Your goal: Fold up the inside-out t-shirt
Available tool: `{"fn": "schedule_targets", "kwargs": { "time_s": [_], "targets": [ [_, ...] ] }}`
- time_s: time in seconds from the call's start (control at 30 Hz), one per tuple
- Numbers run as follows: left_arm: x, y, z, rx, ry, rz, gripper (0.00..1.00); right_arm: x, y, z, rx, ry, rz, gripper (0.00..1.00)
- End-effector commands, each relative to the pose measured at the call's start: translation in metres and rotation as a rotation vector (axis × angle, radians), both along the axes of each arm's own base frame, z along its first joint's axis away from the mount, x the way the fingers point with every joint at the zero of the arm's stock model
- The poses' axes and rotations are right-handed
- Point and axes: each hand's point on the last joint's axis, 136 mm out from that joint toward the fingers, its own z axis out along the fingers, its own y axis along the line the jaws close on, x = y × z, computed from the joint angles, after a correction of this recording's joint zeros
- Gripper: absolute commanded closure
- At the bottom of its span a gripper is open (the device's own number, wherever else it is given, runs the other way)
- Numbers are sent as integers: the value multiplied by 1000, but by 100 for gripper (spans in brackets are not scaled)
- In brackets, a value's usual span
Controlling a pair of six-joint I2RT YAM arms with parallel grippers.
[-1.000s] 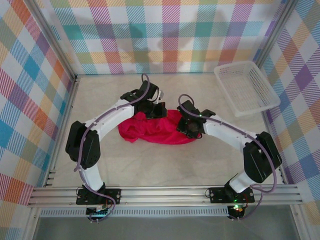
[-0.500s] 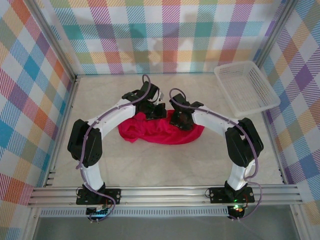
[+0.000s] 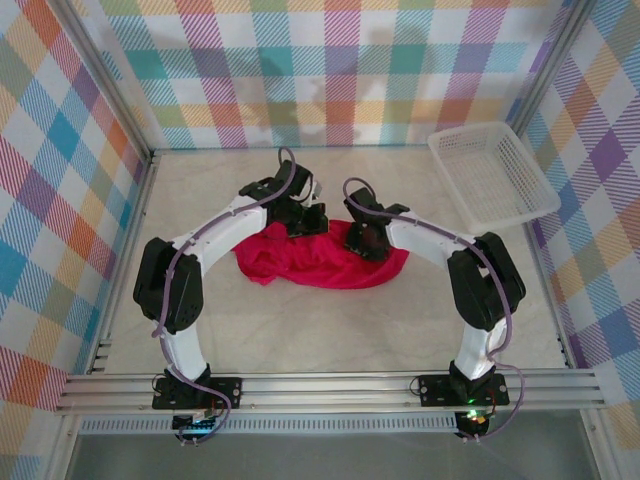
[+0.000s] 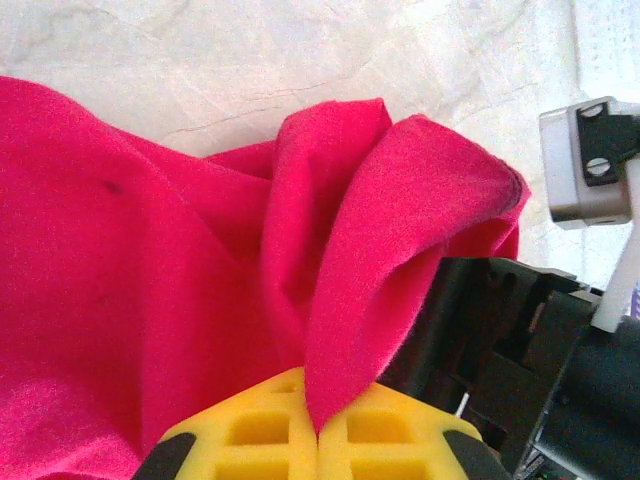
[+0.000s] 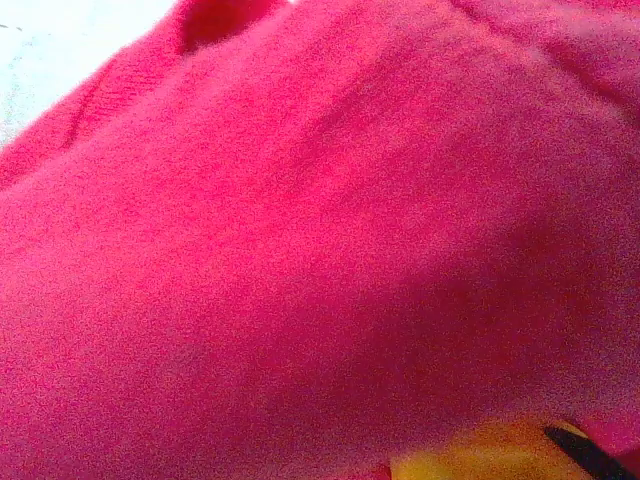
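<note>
My left gripper should lower and then release the raised fold near the middle of the far edge of the t-shirt [image 3: 362,250].
The inside-out t-shirt [image 3: 322,262] lies as a bunched crimson heap in the middle of the table. My left gripper [image 3: 305,222] sits at the heap's back edge, shut on a raised fold of it. In the left wrist view the yellow pads [image 4: 250,430] meet with the t-shirt [image 4: 150,250] pinched between them at the left gripper [image 4: 318,425]. My right gripper [image 3: 360,238] presses into the cloth just right of the left one. The right wrist view looks straight into the t-shirt [image 5: 300,250], with one yellow pad [image 5: 480,455] at the bottom edge and the jaws hidden.
A white mesh basket [image 3: 492,175] stands at the back right corner. Plaid walls enclose the table on three sides. The right arm's black wrist [image 4: 520,340] is close beside the left gripper. Bare tabletop lies in front of the heap.
The right arm swung in from the heap's right end and down onto the cloth beside the left gripper, uncovering the cloth's right end. The left gripper kept its hold and barely moved.
</note>
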Motion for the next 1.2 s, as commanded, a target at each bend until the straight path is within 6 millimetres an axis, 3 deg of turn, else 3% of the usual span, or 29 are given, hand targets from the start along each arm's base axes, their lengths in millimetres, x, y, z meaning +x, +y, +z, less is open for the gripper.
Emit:
{"fn": "schedule_targets", "kwargs": {
  "time_s": [0.0, 0.1, 0.2, 0.33, 0.47, 0.6, 0.7, 0.8, 0.87, 0.93, 1.0, 1.03, 1.07, 1.17],
  "targets": [
    [1, 8, 10, -7, -8, -4, 100, -9, 0, -16, 12, 57, -26, 74],
    [2, 10, 8, -1, -5, 0, 100, -10, -4, -7, 3, 41, -42, 92],
    [4, 14, 6, 4, -7, 8, 100, -9, -10, 13, -1, 3, -50, 100],
    [10, 19, 0, 25, -12, 22, 100, -10, -16, 49, 8, -64, -42, 100],
    [26, 30, -18, 56, 9, 50, 100, -17, -21, 105, 60, -167, -14, 100],
    [44, 35, -33, 54, 45, 77, 100, -32, -25, 160, 147, -275, 27, 100],
    [57, 34, -38, 49, 50, 102, 100, -51, -21, 181, 245, -317, 82, 100],
    [65, 26, -44, 14, 69, 125, 100, -77, -1, 182, 401, -383, 202, 100],
    [66, 18, -45, -21, 77, 134, 100, -97, 10, 161, 465, -391, 260, 100],
    [63, 9, -45, -30, 72, 122, 100, -114, 10, 123, 480, -327, 256, 89],
    [55, 1, -43, -31, 63, 98, 100, -119, 0, 96, 437, -275, 225, 85],
    [50, -1, -40, -28, 55, 89, 100, -119, -5, 89, 399, -267, 216, 73],
    [46, -1, -38, -24, 49, 81, 100, -118, -9, 87, 370, -266, 210, 59],
    [33, -1, -31, -20, 35, 58, 100, -106, -24, 91, 230, -277, 194, 52]
  ]
}}
